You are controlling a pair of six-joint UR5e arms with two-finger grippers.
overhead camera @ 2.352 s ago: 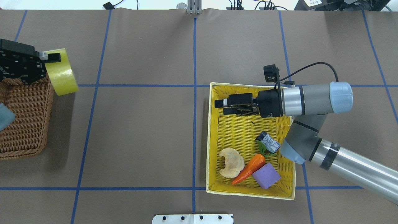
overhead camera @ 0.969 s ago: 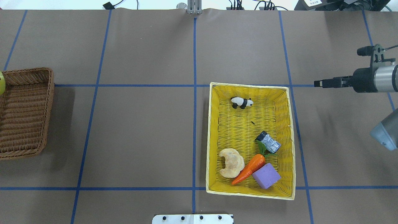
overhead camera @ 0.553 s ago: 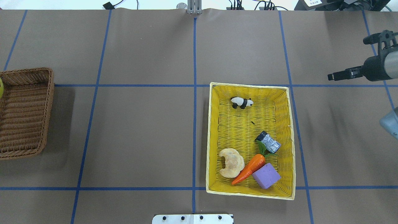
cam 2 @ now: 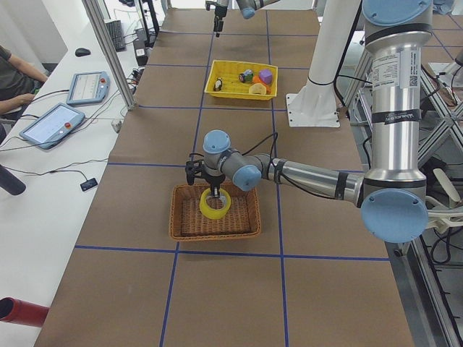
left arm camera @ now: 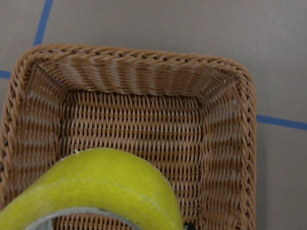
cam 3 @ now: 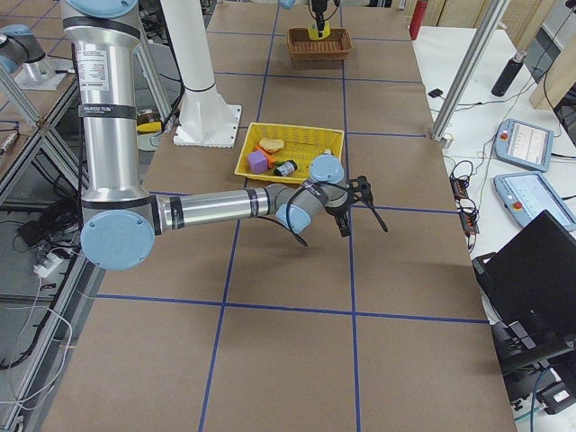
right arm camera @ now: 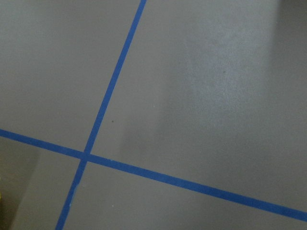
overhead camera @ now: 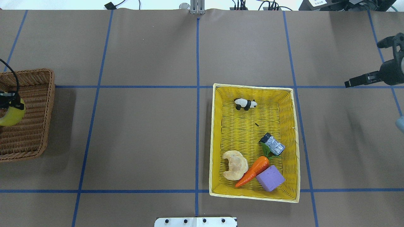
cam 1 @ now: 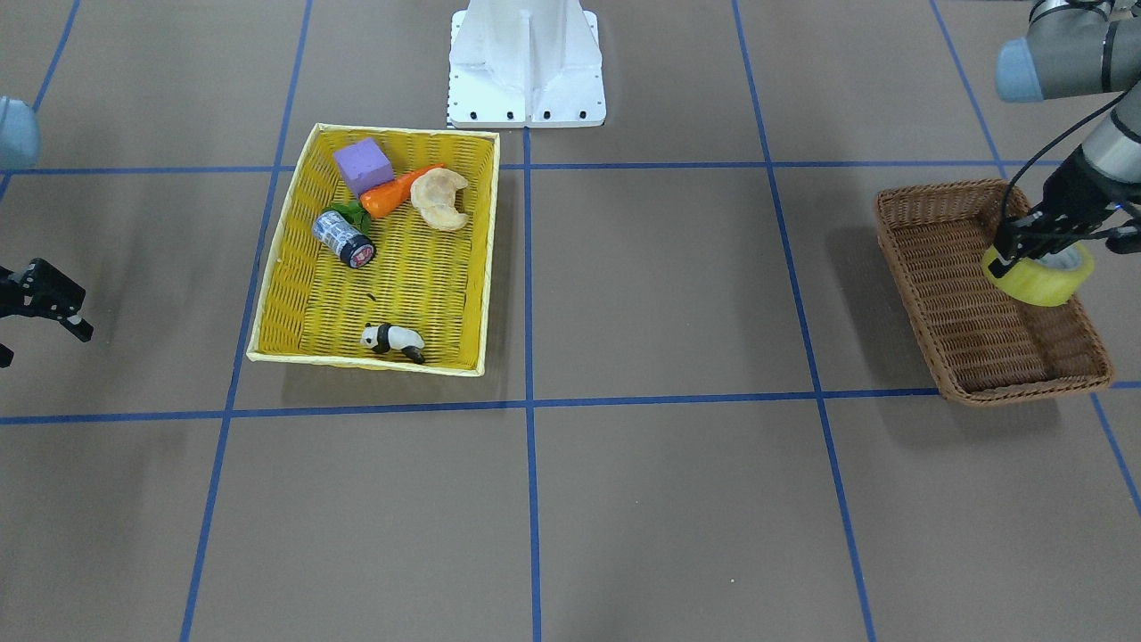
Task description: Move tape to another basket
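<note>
The robot's left gripper should release the tape on the brown wicker basket's bottom (cam 1: 975, 283) (left arm camera: 149, 196), toward the side of the brown wicker basket that faces the yellow basket.
The tape (cam 1: 1038, 276) is a yellow roll. My left gripper (cam 1: 1034, 239) is shut on its rim and holds it tilted well above the floor of the brown wicker basket (cam 1: 945, 267). It also shows at the overhead view's left edge (overhead camera: 12, 115), in the exterior left view (cam 2: 215, 205) and in the left wrist view (left arm camera: 103, 189). My right gripper (overhead camera: 347, 84) hovers over bare table far right of the yellow basket (overhead camera: 217, 138), holding nothing. Its fingers show apart in the front view, so it is open.
The yellow basket holds a toy panda (overhead camera: 245, 103), a small can (overhead camera: 272, 143), a carrot (overhead camera: 252, 171), a croissant (overhead camera: 234, 165) and a purple block (overhead camera: 270, 178). The robot's white base (cam 1: 526, 67) stands at the table's near edge.
My left gripper has brought the tape from beside the brown basket's far corner to above the basket. My right arm has withdrawn from over the yellow basket to the right, uncovering the panda.
</note>
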